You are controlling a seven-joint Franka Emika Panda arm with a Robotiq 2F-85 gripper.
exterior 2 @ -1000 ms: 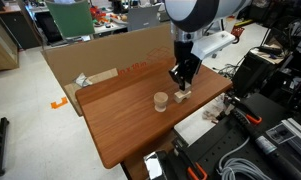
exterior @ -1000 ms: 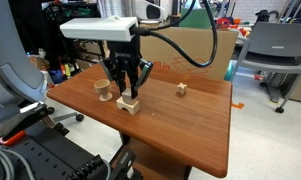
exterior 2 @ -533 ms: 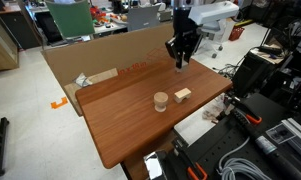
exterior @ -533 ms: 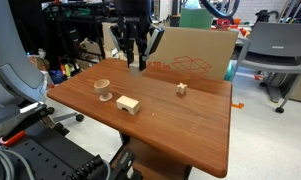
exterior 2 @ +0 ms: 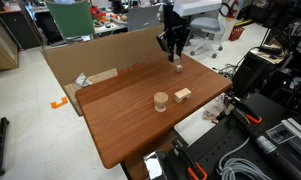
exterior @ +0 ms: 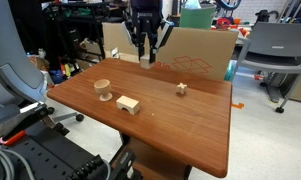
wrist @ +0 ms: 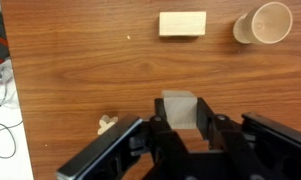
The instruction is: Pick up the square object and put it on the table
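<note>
The robot's gripper needs to release the square object on the bare tabletop (exterior: 151,81) (wrist: 184,120) between the small tan piece and the cardboard box.
My gripper (wrist: 179,128) is shut on the square object (wrist: 179,110), a small pale wood cube, and holds it high above the table (wrist: 70,80). In both exterior views the gripper (exterior: 146,60) (exterior 2: 175,55) hangs over the far part of the table (exterior: 190,130) (exterior 2: 120,120), and the cube shows between the fingers. The cube touches nothing else.
An oblong wooden block (exterior: 128,104) (exterior 2: 183,95) (wrist: 182,24) and a round wooden cup (exterior: 102,90) (exterior 2: 161,100) (wrist: 263,23) lie near the table's edge. A small tan piece (exterior: 181,89) (wrist: 107,125) lies to the right of the gripper. A cardboard box (exterior: 195,55) stands behind the table.
The gripper has lifted the cube off the oblong block, risen high and moved toward the far part of the table. The oblong block and cup have not moved.
</note>
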